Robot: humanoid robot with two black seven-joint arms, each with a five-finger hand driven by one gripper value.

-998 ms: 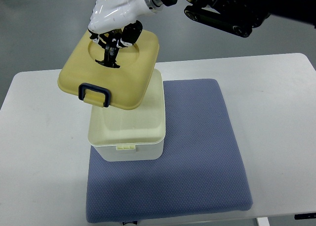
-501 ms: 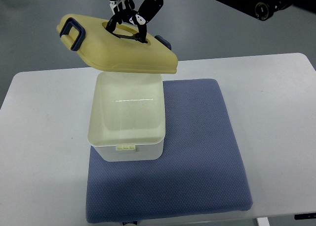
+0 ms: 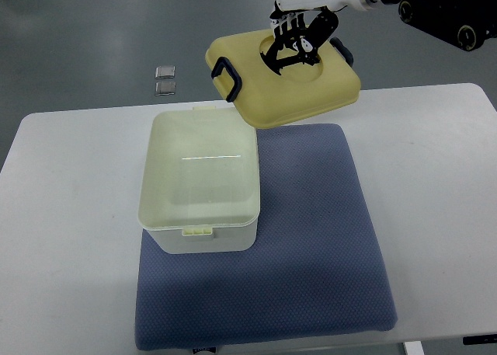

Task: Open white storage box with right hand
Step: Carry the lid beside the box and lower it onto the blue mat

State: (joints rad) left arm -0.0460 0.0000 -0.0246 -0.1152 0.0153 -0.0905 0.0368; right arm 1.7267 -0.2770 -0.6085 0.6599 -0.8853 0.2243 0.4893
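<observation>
Next, I release the pale yellow lid with my right gripper on the blue mat's far end point(image 3: 322, 162), next to the white storage box.
The white storage box point(image 3: 199, 234) stands open on the left part of a blue mat point(image 3: 311, 246), its inside bare. Its pale yellow lid point(image 3: 283, 87), with dark blue clasps at two sides, hangs tilted in the air above the mat's far edge, to the right of the box. My right hand point(image 3: 295, 40) comes in from the top right and is shut on the lid, its dark fingers hooked into the round recess on the lid's top. The left arm does not show.
A white table point(image 3: 435, 161) carries the mat and box. Two small square metal plates point(image 3: 165, 79) lie on the grey floor beyond the table's far left edge. The dark right arm point(image 3: 443, 9) crosses the top right corner.
The right hand has carried the lid from above the box's far left over to the right, past the box. The lid has turned and the box now stands fully uncovered.
</observation>
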